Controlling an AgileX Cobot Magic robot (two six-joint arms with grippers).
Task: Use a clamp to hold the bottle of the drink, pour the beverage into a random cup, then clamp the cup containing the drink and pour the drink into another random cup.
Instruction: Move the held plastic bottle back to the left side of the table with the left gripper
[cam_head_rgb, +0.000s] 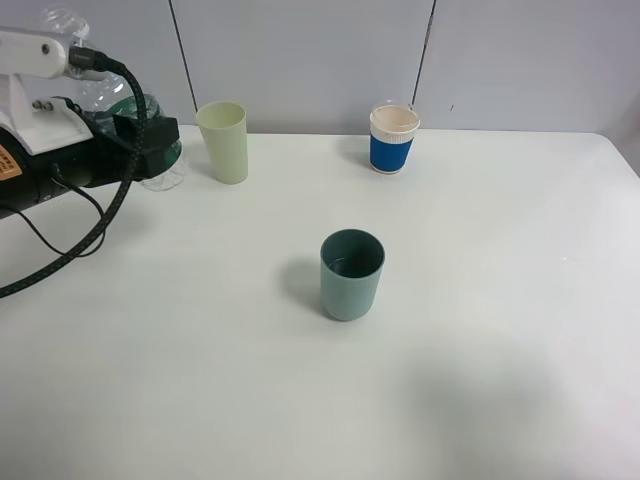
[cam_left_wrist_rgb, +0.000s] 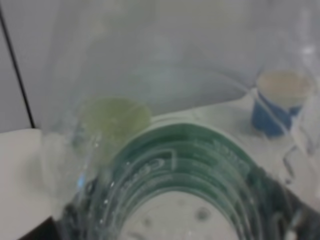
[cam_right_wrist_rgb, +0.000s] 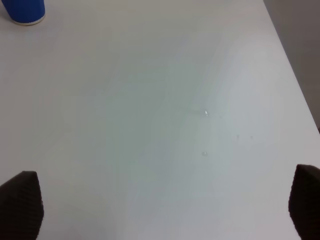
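Observation:
The robot's left gripper will put the clear bottle down on the table (cam_head_rgb: 156, 240) to the left of the pale green cup.
A clear bottle (cam_head_rgb: 163, 165) with a green label is held up over the far left of the table, and my left gripper (cam_head_rgb: 148, 135) is shut on it. In the left wrist view the bottle (cam_left_wrist_rgb: 190, 165) fills the frame, blurred and very close. A pale green cup (cam_head_rgb: 223, 141) stands just right of the bottle. A blue paper cup (cam_head_rgb: 393, 138) is at the back centre. A dark teal cup (cam_head_rgb: 352, 272) stands mid-table. My right gripper (cam_right_wrist_rgb: 165, 210) is open over bare table with nothing between its fingertips (cam_right_wrist_rgb: 22, 202); it is out of the exterior view.
The white table (cam_head_rgb: 480, 380) ends at a grey wall behind the cups. A black cable (cam_head_rgb: 95, 225) from the left arm loops over the table's left side. The right wrist view shows the blue paper cup (cam_right_wrist_rgb: 22, 11) far off and the table's right edge (cam_right_wrist_rgb: 295, 90).

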